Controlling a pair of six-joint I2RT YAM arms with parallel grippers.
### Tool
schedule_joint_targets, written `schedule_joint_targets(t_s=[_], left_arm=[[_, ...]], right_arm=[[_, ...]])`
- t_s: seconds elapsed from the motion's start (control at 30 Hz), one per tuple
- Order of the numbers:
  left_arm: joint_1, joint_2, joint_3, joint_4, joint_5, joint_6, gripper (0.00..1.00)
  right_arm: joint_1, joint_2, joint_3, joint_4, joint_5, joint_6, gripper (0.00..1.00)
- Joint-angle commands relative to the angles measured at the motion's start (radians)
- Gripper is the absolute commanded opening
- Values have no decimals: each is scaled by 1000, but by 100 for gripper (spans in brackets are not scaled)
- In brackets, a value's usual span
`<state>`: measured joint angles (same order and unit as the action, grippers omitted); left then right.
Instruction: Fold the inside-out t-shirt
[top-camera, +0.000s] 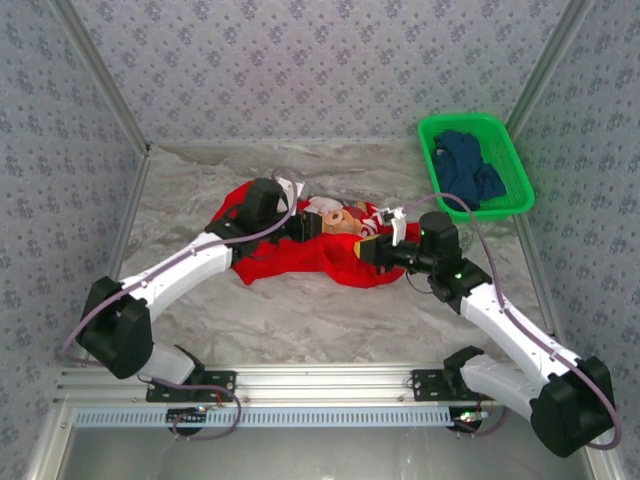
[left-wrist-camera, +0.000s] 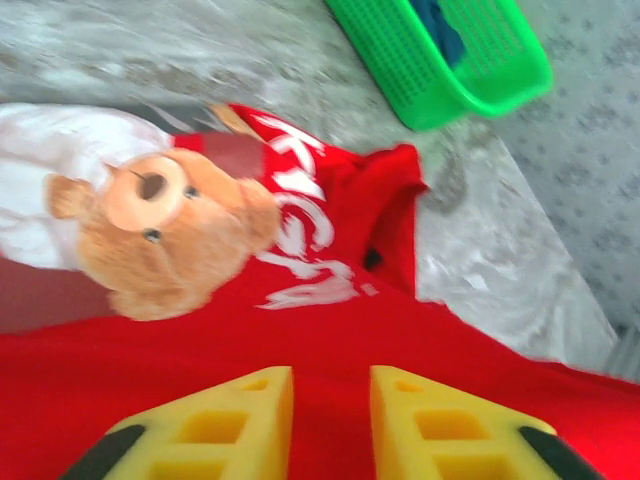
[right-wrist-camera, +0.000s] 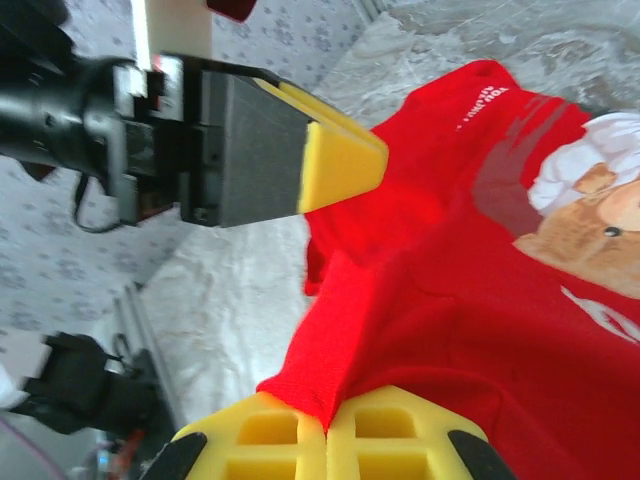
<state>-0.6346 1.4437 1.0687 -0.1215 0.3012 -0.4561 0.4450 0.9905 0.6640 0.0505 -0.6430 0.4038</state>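
Note:
My right gripper is holding only a narrow fold of the t-shirt's near edge. My left gripper will take that fold (right-wrist-camera: 350, 325) before my right gripper grips farther along.
The right-side-out t-shirt (top-camera: 300, 262) lies crumpled in the middle of the table, bright red, its bear print (top-camera: 345, 215) facing up. My left gripper (top-camera: 322, 226) hovers over the shirt from the left. In the left wrist view that gripper (left-wrist-camera: 332, 385) has its yellow fingers (left-wrist-camera: 250, 420) apart, with red cloth (left-wrist-camera: 330, 330) lying under the gap. My right gripper (top-camera: 363, 252) reaches in from the right. In the right wrist view it (right-wrist-camera: 327, 425) is shut on a pinched fold of the red shirt (right-wrist-camera: 480, 300), and the left gripper's fingertip (right-wrist-camera: 340, 160) shows just above.
A green basket (top-camera: 430, 130) holding a dark navy garment (top-camera: 468, 168) stands at the back right, and its corner (left-wrist-camera: 440, 70) shows in the left wrist view. Patterned walls close in the table on three sides. Bare marbled tabletop (top-camera: 300, 320) lies in front of the shirt.

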Motion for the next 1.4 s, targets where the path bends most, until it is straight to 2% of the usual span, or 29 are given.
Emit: schedule_joint_targets(t_s=[0.0, 0.17, 0.27, 0.4, 0.6, 0.7, 0.83, 1.0, 1.1, 1.23, 1.37], left_arm=[[-3, -19, 13, -34, -86, 50, 39], [-70, -159, -81, -21, -109, 98, 58], [-125, -215, -141, 17, -35, 119, 59], [-159, -193, -161, 52, 103, 107, 56], [-188, -77, -88, 52, 108, 152, 55], [-188, -28, -51, 66, 140, 164, 51], [-189, 26, -25, 63, 158, 180, 39], [-186, 48, 4, 44, 170, 186, 13], [-178, 4, 14, 26, 178, 188, 0], [-165, -78, 37, -5, 266, 150, 0], [-157, -82, 125, -82, 364, 98, 0]], right_arm=[[-35, 5, -25, 116, -122, 209, 0], [-77, 67, -47, 278, -124, 411, 0], [-79, 83, -47, 308, -114, 446, 0], [-88, 80, -50, 296, -97, 447, 0], [-91, 68, -61, 289, -83, 445, 0], [-92, 57, -64, 280, -78, 443, 0], [-95, 44, -65, 259, -70, 431, 0], [-102, 37, -69, 237, -66, 414, 0], [-123, 19, -53, 127, -32, 344, 0], [-127, -8, 34, -155, 204, 117, 2], [-58, 38, 150, -368, 427, -49, 25]])
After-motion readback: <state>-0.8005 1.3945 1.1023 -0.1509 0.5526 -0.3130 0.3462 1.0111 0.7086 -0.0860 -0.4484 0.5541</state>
